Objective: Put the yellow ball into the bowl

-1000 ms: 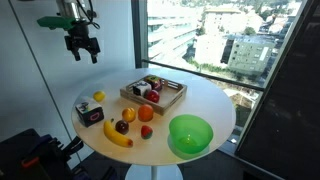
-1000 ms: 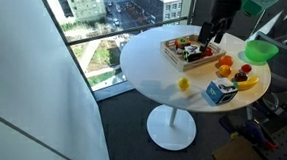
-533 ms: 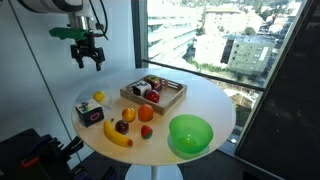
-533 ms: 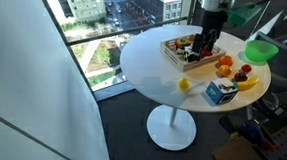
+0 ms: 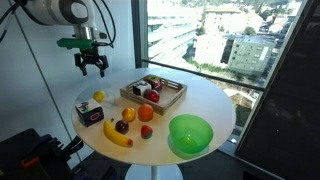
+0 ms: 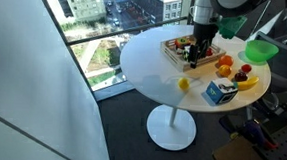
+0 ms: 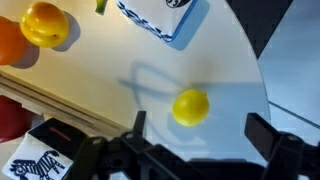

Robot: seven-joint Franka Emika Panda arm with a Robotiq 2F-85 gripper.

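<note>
My gripper needs to move down next, and I need to then close it around the middle of the yellow ball (image 5: 99, 96) (image 7: 190, 107) next to the blue and white box.
The yellow ball (image 5: 99, 97) lies on the round white table near its edge, beside a blue and white box; it also shows in the other exterior view (image 6: 183, 84) and in the wrist view (image 7: 191, 106). My gripper (image 5: 93, 66) (image 6: 193, 57) hangs open and empty in the air above the ball. In the wrist view its two fingers (image 7: 200, 128) stand wide apart with the ball just beyond them. The green bowl (image 5: 190, 134) (image 6: 261, 50) stands empty on the far side of the table from the ball.
A blue and white box (image 5: 89, 113) (image 7: 165, 18) sits next to the ball. A banana (image 5: 117, 135), an orange (image 5: 146, 113) and red fruits lie mid-table. A wooden tray (image 5: 153, 93) (image 6: 188, 51) holds several items. A window is close behind.
My gripper has come down and moved sideways toward the table, from high beside it to above the yellow ball. Nothing on the table has moved.
</note>
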